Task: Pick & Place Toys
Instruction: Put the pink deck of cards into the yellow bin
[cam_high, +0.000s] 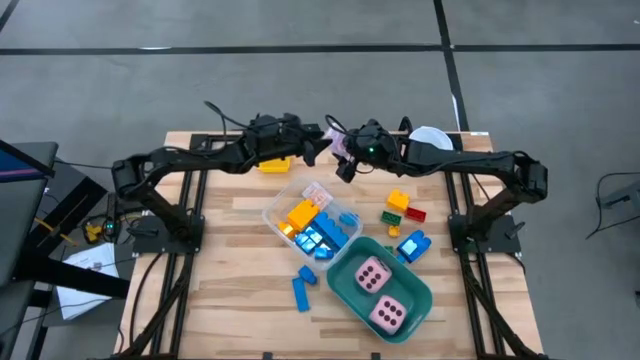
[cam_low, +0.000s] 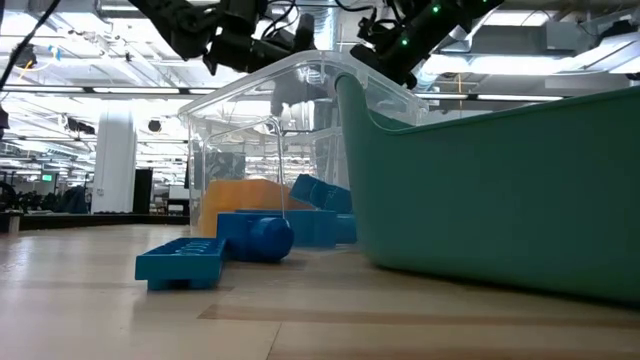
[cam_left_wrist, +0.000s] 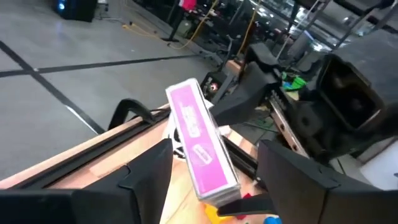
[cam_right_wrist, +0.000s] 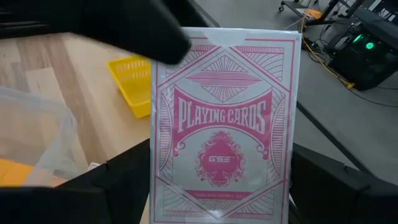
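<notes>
The pack slants in my open left fingers; I need to align, then grip its loose end (cam_left_wrist: 217, 185) before my right gripper opens.
A pink-and-white pack of playing cards (cam_right_wrist: 224, 124) hangs in the air over the table's far middle (cam_high: 340, 148). My right gripper (cam_right_wrist: 224, 193), reaching in from the table's right (cam_high: 347, 160), is shut on it. My left gripper (cam_left_wrist: 211, 168) comes from the left (cam_high: 320, 143). It is open, with one finger on each side of the pack's flat faces at the pack's free end. In the left wrist view I see the pack edge-on (cam_left_wrist: 202, 149). One left finger (cam_right_wrist: 130, 28) covers the pack's upper corner in the right wrist view. Whether it touches the pack I cannot tell. My right gripper pinches the pack between its two fingers (cam_right_wrist: 124, 186), which lie on its two long edges near the end closest to the wrist (cam_right_wrist: 163, 190). The printed face is turned to the wrist camera. The pack sticks out forward past the fingers, lifted clear of the table.
A clear tub (cam_high: 310, 220) holds orange and blue bricks and small cards. A teal tub (cam_high: 345, 280) at the near right holds two pink dice. Loose bricks lie on the table: yellow (cam_high: 275, 163), yellow, red and green (cam_high: 400, 205), and blue (cam_high: 412, 245) (cam_high: 305, 285). A white dish (cam_high: 430, 138) stands at the far right.
</notes>
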